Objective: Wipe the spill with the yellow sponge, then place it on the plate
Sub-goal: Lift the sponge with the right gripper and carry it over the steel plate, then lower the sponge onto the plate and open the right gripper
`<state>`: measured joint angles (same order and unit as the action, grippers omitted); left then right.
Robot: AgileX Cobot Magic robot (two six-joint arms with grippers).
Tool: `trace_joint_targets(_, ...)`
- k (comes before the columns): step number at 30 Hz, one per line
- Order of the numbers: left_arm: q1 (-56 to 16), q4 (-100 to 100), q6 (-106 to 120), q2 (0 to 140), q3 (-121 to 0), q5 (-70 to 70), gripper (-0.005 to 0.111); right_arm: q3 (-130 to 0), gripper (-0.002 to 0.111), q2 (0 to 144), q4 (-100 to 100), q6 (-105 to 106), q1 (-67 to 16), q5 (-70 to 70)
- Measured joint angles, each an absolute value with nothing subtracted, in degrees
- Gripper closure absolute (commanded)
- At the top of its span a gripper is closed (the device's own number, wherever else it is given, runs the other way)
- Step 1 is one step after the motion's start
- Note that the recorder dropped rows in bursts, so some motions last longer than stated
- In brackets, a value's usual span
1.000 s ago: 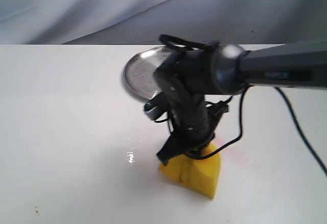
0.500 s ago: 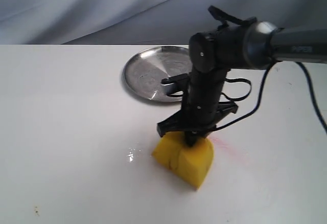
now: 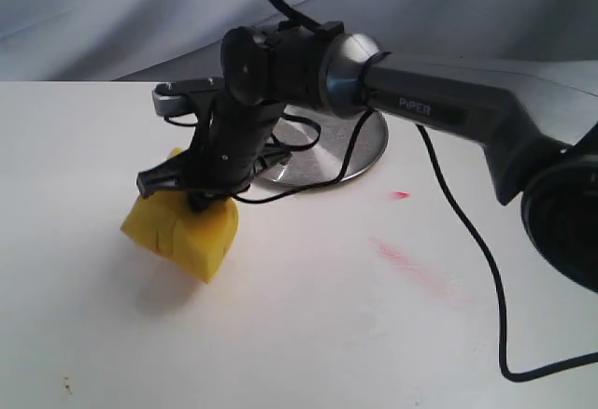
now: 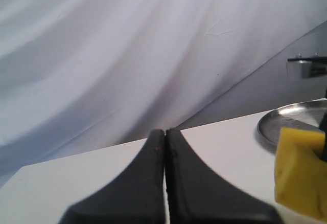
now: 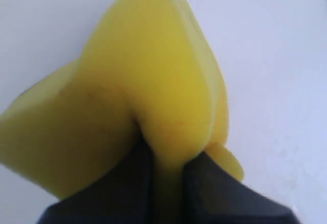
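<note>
My right gripper should release the yellow sponge on the steel plate's side nearer the small red dot [image 3: 334, 127].
My right gripper [image 3: 201, 202] reaches across to the left side of the table and is shut on the yellow sponge [image 3: 180, 230], pinching its top so the foam bulges. In the right wrist view the sponge [image 5: 148, 96] fills the picture, squeezed between the dark fingers of the gripper [image 5: 166, 155]. The steel plate [image 3: 360, 152] lies behind the arm, partly hidden by it. A small amber spill shows on the white table, at the front left. My left gripper [image 4: 165, 132] is shut and empty, held above the table; its view catches the sponge [image 4: 299, 173] and the plate [image 4: 288, 124].
A pink-red smear [image 3: 411, 264] and a small red dot [image 3: 400, 194] mark the white table right of centre. The right arm's black cable [image 3: 467, 241] trails over the table. A grey cloth backdrop hangs behind the table.
My right gripper has swept the sponge leftward across the table, over the spot where the shiny puddle lay. That puddle now shows only faintly, and the plate is more covered by the arm.
</note>
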<state>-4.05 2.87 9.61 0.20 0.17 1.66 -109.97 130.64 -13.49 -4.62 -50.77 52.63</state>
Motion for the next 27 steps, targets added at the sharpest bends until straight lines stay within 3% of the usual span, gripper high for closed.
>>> trace_joint_targets(20, -4.05, 2.87, 9.61, 0.20, 0.17, 1.66, 0.107, -113.52, 0.107, 130.52, -8.65, -15.04, -33.39, 37.97)
trace_joint_targets(23, -4.05, 2.87, 9.61, 0.20, 0.17, 1.66, 0.107, -113.52, 0.097, 130.52, -8.65, -15.54, -31.60, 36.29)
trace_joint_targets(27, -4.05, 2.87, 9.61, 0.20, 0.17, 1.66, 0.107, -113.52, 0.070, 130.52, -8.65, -15.15, -30.19, 35.13)
